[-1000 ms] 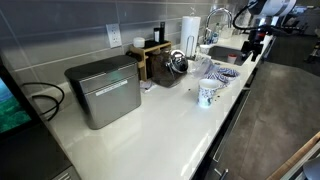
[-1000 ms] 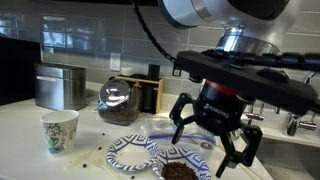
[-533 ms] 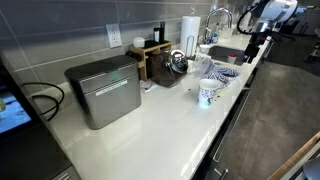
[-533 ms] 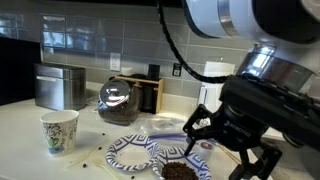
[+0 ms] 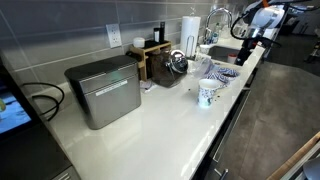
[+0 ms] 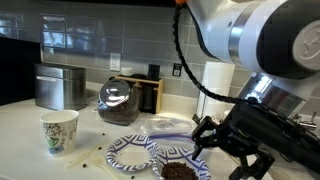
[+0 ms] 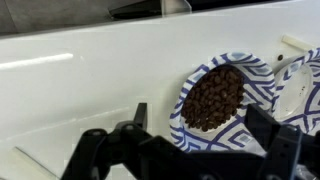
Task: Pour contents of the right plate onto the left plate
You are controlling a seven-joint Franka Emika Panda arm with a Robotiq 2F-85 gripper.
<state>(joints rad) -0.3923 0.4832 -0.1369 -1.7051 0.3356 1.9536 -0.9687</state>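
Note:
The broad plate of brown pellets still sits below and to one side of my gripper's open fingers, so I will move over and pinch the broad plate's rim (image 7: pixel 176 118) on the side away from the empty plate.
The right plate (image 7: pixel 250 68), dark blue-and-white, lies on the white counter and holds a heap of brown pellets (image 7: pixel 213 98). It also shows at the bottom of an exterior view (image 6: pixel 180 170). The paler left plate (image 6: pixel 128 152) lies beside it and is cut off at the right edge of the wrist view (image 7: pixel 306 92). My gripper (image 7: pixel 200 125) is open and empty, hovering just above the right plate and off to one side of it. It also shows in both exterior views (image 6: pixel 225 158) (image 5: pixel 247 38).
A paper cup (image 6: pixel 60 130) stands further along the counter, with loose pellets (image 6: pixel 95 156) scattered near it. A glass pot (image 6: pixel 118 100), a metal box (image 5: pixel 103 90), a paper towel roll (image 5: pixel 189 28) and a sink tap (image 5: pixel 215 18) line the wall. The counter's front edge is close.
My gripper has swung sideways and lower beside the plate of pellets, and the wrist has tilted. The jaws stay open. The plates have not moved.

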